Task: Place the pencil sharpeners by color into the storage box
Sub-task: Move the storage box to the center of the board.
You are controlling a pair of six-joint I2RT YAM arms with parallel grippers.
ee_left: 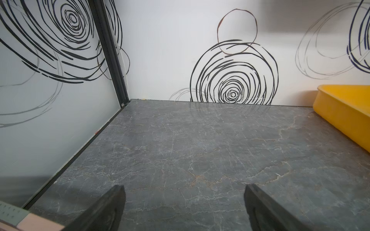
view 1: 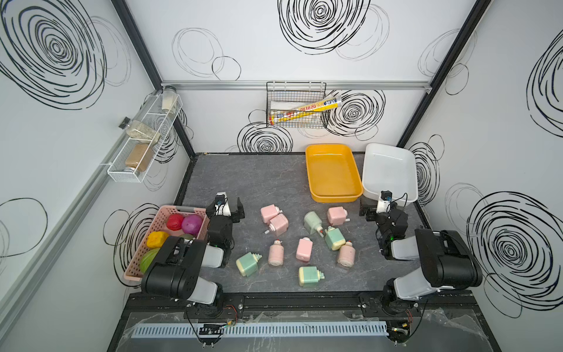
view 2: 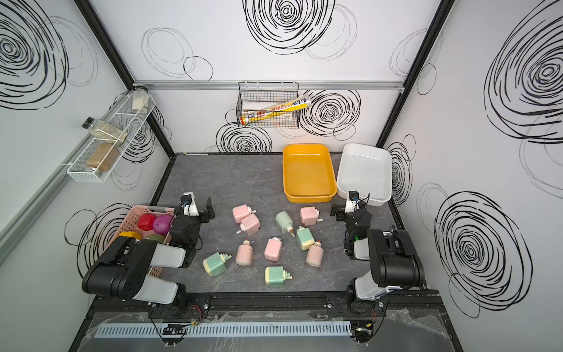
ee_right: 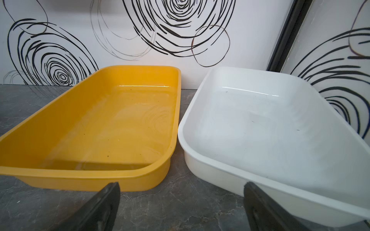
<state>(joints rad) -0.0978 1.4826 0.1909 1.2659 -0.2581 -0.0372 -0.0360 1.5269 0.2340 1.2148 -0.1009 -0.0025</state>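
The rim of the yellow storage box, at the near corner [view 1: 360,193] [ee_right: 168,157] beside the white storage box, should be gripped next by my right gripper.
Several pink pencil sharpeners [view 1: 304,249] [view 2: 273,249] and several mint green pencil sharpeners [view 1: 248,263] [view 2: 214,264] lie scattered on the middle of the grey table. An empty yellow storage box [view 1: 332,170] [ee_right: 100,128] and an empty white storage box [view 1: 388,170] [ee_right: 270,130] stand side by side at the back right. My left gripper [view 1: 230,204] [ee_left: 184,189] is open over bare table, left of the sharpeners. Just in front of the two boxes, my right gripper [view 1: 374,207] [ee_right: 182,186] is open and holds nothing.
A pink basket [view 1: 182,209] of toy fruits sits at the left edge beside my left arm. A black wire basket [view 1: 295,105] hangs on the back wall and a white rack [view 1: 143,143] of jars on the left wall.
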